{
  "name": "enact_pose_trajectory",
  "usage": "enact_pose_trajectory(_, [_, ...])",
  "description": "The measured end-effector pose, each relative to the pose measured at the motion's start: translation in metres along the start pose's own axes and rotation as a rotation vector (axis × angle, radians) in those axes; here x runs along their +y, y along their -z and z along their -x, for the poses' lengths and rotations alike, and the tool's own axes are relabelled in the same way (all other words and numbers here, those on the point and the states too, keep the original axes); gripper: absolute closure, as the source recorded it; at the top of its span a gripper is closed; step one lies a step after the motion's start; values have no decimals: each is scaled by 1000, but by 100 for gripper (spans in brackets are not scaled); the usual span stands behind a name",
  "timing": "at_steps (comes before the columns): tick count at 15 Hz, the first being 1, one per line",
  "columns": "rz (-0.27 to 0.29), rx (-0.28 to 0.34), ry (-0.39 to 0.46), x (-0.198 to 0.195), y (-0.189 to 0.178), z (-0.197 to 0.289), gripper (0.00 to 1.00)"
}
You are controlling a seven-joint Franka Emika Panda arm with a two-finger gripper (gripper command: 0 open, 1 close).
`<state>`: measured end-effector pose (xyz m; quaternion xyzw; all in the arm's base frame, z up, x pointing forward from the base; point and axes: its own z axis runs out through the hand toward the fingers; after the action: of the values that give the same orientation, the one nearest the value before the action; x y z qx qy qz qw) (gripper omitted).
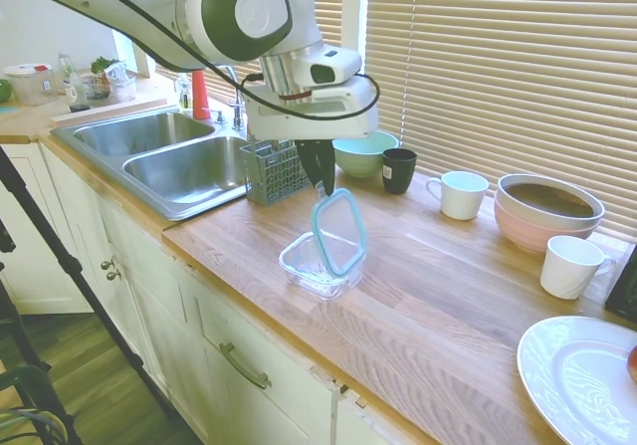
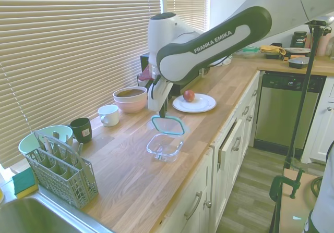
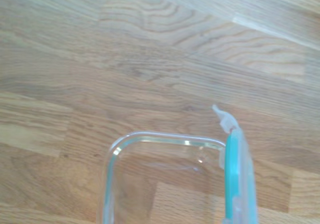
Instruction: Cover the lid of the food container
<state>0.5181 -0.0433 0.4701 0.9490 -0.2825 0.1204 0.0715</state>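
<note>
Next, I need to lower and tilt the clear lid with my gripper so it lies flat over the open top of the square glass dish (image 1: 331,247) (image 3: 167,194).
The clear lid (image 1: 340,231) with its light blue rim hangs nearly on edge, tilted, over the far side of the food container (image 1: 318,266). My gripper (image 1: 320,190) is shut on the lid's upper edge, straight above the square glass dish. In the second exterior view the lid (image 2: 168,124) floats just above the container (image 2: 164,147), with the gripper (image 2: 163,113) at its back edge. The wrist view shows one rounded corner of the container (image 3: 165,139) and the lid's blue rim (image 3: 235,184) seen edge-on. The dish rests on the wooden counter (image 1: 448,286) and holds nothing.
A grey cutlery rack (image 1: 271,171) and a teal bowl (image 1: 363,153) stand behind the arm, beside the sink (image 1: 189,166). A black mug (image 1: 398,169), two white mugs (image 1: 463,194), stacked bowls (image 1: 549,209) and a white plate (image 1: 582,375) line the right.
</note>
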Motion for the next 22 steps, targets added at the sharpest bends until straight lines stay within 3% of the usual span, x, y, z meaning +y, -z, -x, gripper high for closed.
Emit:
enact_pose_trajectory(11, [58, -17, 76, -62, -61, 40, 100])
enact_pose_trajectory(22, [137, 17, 184, -49, -88, 35, 100])
